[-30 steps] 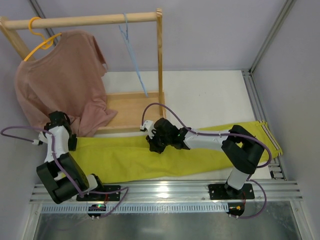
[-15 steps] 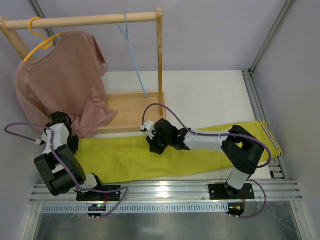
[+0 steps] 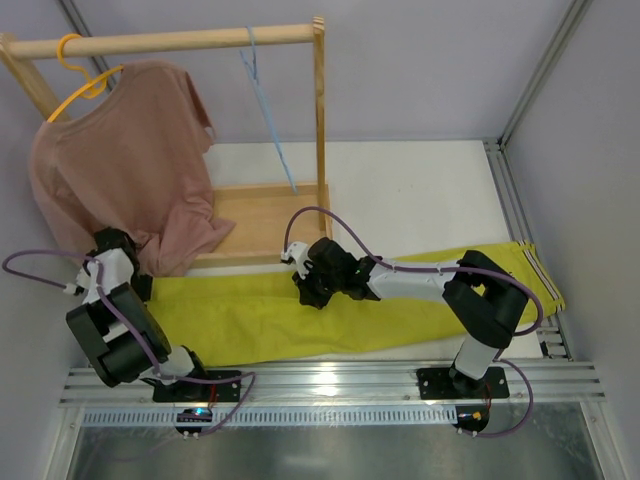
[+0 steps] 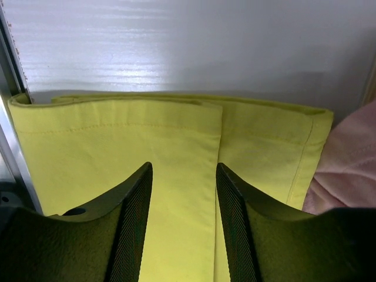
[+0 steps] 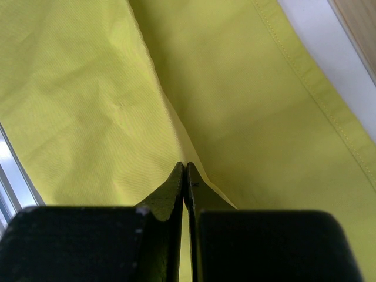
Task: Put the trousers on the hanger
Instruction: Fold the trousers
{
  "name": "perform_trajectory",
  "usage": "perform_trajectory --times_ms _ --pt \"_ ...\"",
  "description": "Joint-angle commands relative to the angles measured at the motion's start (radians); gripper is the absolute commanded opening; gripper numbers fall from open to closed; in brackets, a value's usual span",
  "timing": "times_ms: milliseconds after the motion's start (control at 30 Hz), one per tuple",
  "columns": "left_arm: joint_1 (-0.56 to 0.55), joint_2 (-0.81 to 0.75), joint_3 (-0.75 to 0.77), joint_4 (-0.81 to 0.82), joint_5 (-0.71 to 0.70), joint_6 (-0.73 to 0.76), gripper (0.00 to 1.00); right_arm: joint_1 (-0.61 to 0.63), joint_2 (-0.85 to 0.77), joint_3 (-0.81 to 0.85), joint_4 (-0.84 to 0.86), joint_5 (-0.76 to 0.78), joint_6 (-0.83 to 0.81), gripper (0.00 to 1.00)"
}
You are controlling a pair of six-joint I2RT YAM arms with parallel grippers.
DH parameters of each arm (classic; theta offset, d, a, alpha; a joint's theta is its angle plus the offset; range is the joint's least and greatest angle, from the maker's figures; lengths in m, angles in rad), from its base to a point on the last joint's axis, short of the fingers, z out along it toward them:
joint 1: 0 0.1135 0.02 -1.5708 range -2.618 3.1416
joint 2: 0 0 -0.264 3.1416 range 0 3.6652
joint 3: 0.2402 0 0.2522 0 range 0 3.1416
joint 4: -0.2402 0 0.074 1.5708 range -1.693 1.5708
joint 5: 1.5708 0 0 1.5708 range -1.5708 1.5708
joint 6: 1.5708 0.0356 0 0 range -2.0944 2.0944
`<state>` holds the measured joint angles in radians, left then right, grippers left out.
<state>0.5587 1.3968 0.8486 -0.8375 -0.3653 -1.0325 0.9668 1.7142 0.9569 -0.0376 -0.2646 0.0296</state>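
The edge of the upper leg stops short of the lower leg's edge, so the robot's left gripper will pinch the upper leg (image 4: 212, 144) near its hem and draw it across.
The yellow-green trousers (image 3: 340, 315) lie flat across the table, waistband at the right. My right gripper (image 3: 305, 290) is shut on a pinched fold of the trousers (image 5: 106, 100) near their middle. My left gripper (image 3: 140, 285) is open over the leg hems (image 4: 176, 147) at the left end, its fingers (image 4: 132, 200) on either side of the cloth. The light-blue hanger (image 3: 265, 110) hangs from the wooden rail (image 3: 170, 42), apart from both grippers.
A dusty-pink T-shirt (image 3: 130, 165) on a yellow hanger (image 3: 80, 75) hangs at the left, its hem close to my left gripper. The rack's wooden base (image 3: 265, 222) and upright post (image 3: 320, 110) stand just behind the trousers. Metal rails (image 3: 320, 385) run along the near edge.
My left arm has come down a little, opening its gripper over the leg hems. My right gripper has stayed shut on the fold.
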Motion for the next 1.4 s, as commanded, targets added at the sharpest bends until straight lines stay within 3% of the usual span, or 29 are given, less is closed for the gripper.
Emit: perform_trajectory --times_ms 0,267,700,867,1167,1300,1367 --pt "0.021 0.033 0.0 0.058 -0.024 0.015 0.49 0.007 -0.024 0.0 0.025 0.001 0.0 0.04" --pt "0.027 0.125 0.015 0.09 0.026 0.003 0.51 0.01 0.015 0.025 0.021 -0.008 -0.003 0.04" --pt "0.027 0.111 -0.002 0.117 0.034 0.008 0.56 0.01 0.056 0.052 0.021 -0.021 -0.003 0.04" --pt "0.027 0.163 0.018 0.054 0.008 0.005 0.47 0.01 0.042 0.051 0.015 -0.007 -0.01 0.04" --pt "0.029 0.119 0.021 0.028 -0.023 0.011 0.33 0.01 0.045 0.055 0.01 -0.007 -0.003 0.04" --pt "0.029 0.108 0.02 0.023 -0.021 0.015 0.13 0.013 0.039 0.057 0.008 -0.004 0.0 0.04" --pt "0.029 0.1 0.02 0.021 -0.017 0.015 0.09 0.012 0.036 0.057 0.008 -0.002 0.0 0.04"
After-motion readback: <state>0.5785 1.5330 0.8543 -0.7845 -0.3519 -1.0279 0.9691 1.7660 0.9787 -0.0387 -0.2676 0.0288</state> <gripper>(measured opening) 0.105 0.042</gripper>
